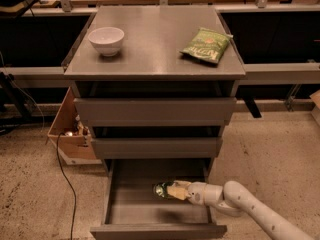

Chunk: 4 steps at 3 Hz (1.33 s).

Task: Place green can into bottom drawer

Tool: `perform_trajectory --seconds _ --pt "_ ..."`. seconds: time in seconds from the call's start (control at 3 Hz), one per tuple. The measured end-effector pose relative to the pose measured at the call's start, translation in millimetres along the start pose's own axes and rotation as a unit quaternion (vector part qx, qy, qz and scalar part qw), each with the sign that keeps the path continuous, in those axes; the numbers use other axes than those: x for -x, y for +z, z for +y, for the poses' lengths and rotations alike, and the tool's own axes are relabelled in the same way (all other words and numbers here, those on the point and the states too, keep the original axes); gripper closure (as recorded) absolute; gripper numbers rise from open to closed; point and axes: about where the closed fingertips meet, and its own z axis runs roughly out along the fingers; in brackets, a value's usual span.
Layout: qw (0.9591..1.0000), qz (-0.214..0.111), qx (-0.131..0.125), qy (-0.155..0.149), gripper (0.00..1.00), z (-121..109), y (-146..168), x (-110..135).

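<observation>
My gripper will set the green can down. It will go on the middle of the bottom drawer's grey bottom [164,193]. The can is now held over that drawer's inside.
The green can [162,189] lies sideways in my gripper [172,190], held over the inside of the bottom drawer [125,211]. The drawer is pulled out, a wide shallow grey tray, lowest of three in the grey cabinet. My white arm [250,206] reaches in from the lower right over the drawer's right side. The gripper's pale fingers [178,191] are shut around the can, whose green end points left. I cannot tell whether the can touches the drawer floor.
A white bowl [106,39] and a flat green crisp bag [206,45] sit on the cabinet top [152,59]. The two upper drawers [155,111] are closed. A cardboard box [70,129] and a black cable [67,184] lie on the floor at left.
</observation>
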Motion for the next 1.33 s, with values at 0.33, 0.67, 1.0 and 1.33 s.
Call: perform_trajectory --seconds 0.33,0.67,1.0,1.33 --pt "0.9998 0.002 -0.022 0.0 1.0 -30.6 18.5 -21.1" --pt "0.9983 0.009 -0.055 -0.016 1.0 -62.7 36.6 -37.7" --pt "0.9967 0.019 -0.074 -0.024 1.0 -92.7 49.6 -52.9" --pt "0.9961 0.027 -0.079 -0.028 0.81 -113.9 57.6 -62.7"
